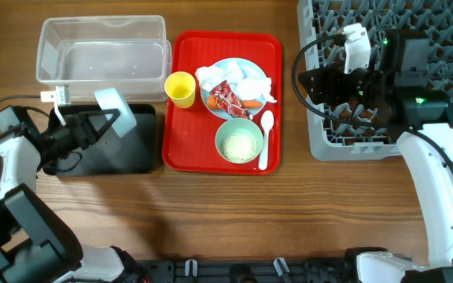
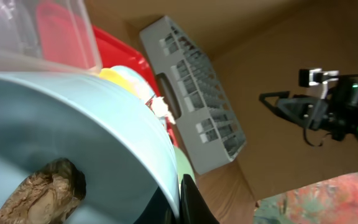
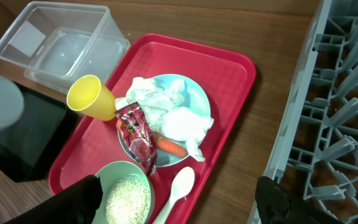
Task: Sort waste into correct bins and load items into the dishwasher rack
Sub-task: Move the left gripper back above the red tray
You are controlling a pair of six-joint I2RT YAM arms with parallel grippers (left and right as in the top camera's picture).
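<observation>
Next, I let go of the pale blue bowl with my left gripper on the red tray (image 1: 188, 137) beside the green bowl of rice.
My left gripper (image 1: 107, 122) is shut on the rim of the pale blue bowl (image 1: 116, 108), held tilted over the black tray (image 1: 132, 149). Inside the bowl (image 2: 104, 137) lies a brown food scrap (image 2: 42, 193). My right gripper (image 1: 321, 82) hangs open and empty above the left edge of the grey rack. On the blue plate (image 3: 199, 93) lie a white napkin (image 3: 166, 106), a red wrapper (image 3: 138, 137) and a carrot piece (image 3: 169, 146). The green bowl (image 3: 114, 171) holds rice (image 3: 128, 199), with the white spoon (image 3: 180, 186) and the yellow cup (image 3: 91, 96) nearby.
The clear tub (image 1: 101, 51) stands behind the black tray at the far left. The red serving tray (image 1: 187, 141) sits mid-table between the bins and the grey rack. Bare wood runs along the table's front edge.
</observation>
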